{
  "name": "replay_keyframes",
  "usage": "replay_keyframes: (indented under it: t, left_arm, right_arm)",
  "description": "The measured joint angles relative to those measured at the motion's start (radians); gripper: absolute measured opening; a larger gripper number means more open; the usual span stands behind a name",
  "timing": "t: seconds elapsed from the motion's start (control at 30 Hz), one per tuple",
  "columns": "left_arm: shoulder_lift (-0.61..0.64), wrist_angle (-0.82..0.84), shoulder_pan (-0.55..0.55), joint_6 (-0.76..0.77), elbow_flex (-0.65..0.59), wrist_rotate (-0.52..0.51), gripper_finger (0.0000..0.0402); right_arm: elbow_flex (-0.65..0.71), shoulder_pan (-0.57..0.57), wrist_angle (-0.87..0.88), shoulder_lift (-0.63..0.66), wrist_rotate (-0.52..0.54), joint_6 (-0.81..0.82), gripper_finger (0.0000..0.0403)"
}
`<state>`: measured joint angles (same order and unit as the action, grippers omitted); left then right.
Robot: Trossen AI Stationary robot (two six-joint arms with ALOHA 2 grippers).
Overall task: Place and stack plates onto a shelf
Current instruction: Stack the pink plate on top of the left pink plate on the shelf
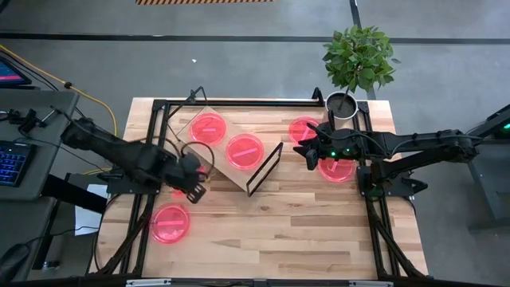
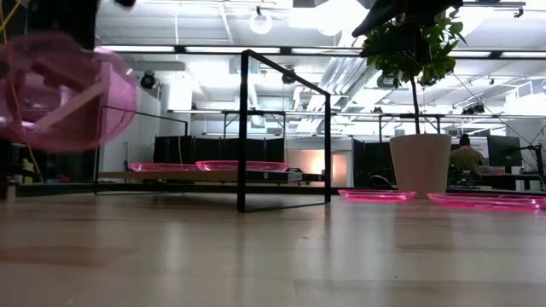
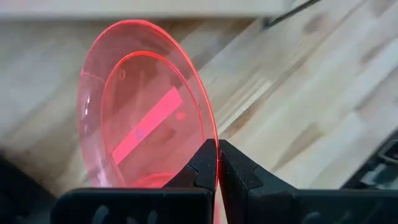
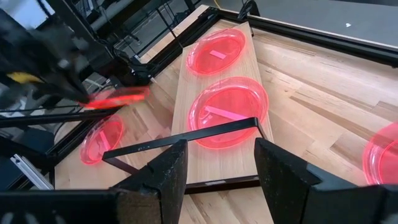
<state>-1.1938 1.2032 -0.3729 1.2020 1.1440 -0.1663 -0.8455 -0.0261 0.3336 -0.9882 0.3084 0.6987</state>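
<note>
Next, my left gripper sets down its pink-red plate and lets go of it on top of the shelf plate farther from the potted plant (image 1: 208, 127).
Six pink-red plates show. My left gripper (image 1: 191, 183) is shut on one plate (image 3: 143, 112), which stands on edge above the table's left side, next to the shelf (image 1: 225, 167). Two plates (image 1: 209, 127) (image 1: 245, 151) lie flat on the shelf's light wood board. A fourth plate (image 1: 170, 223) lies on the table near the left front. Two more (image 1: 304, 129) (image 1: 336, 167) lie flat at the right, and my right gripper (image 1: 307, 151) hovers open between them, facing the shelf. My left gripper pinches the plate's rim (image 3: 217, 144) between its two fingers, one finger (image 3: 200, 167) on the plate's hollow face and one on its back. The plate is lifted clear of the table (image 2: 60, 94) and stands on edge beyond the fingertips.
A potted plant (image 1: 343, 108) stands at the table's far right corner, just behind the right-hand plates. The shelf's thin black frame (image 2: 243, 128) rises above the board. Black rails run along the table's left and right sides. Bare tabletop lies in the near middle.
</note>
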Motion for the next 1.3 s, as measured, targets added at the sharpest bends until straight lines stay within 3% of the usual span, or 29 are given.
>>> replay_keyframes:
  t: [0.17, 0.3, 0.43, 0.6, 0.73, 0.93, 1.3]
  left_arm:
    - [-0.048, 0.109, 0.057, -0.148, 0.196, -0.145, 0.0000]
    - [-0.144, 0.119, 0.188, -0.396, 0.310, -0.242, 0.0000]
    - [-0.275, 0.115, 0.332, -0.673, 0.349, -0.274, 0.0000]
    - [-0.422, 0.139, 0.452, -0.862, 0.325, -0.359, 0.0000]
    - [-0.481, 0.098, 0.510, -0.914, 0.256, -0.376, 0.0000]
    - [-0.475, -0.087, 0.544, -0.883, 0.105, -0.365, 0.0000]
    - [-0.481, -0.245, 0.550, -0.893, 0.019, -0.397, 0.0000]
  right_arm:
    - [0.000, 0.000, 0.000, 0.000, 0.024, -0.002, 0.0170]
    - [0.000, 0.000, 0.000, 0.000, 0.025, 0.000, 0.0170]
    - [0.000, 0.000, -0.001, 0.000, 0.025, 0.000, 0.0170]
    - [0.000, 0.000, 0.000, 0.000, 0.044, 0.000, 0.0170]
    - [0.000, 0.000, 0.000, 0.000, 0.088, -0.002, 0.0170]
    - [0.000, 0.000, 0.000, 0.000, 0.110, -0.007, 0.0170]
    - [0.000, 0.000, 0.003, 0.000, 0.110, -0.008, 0.0170]
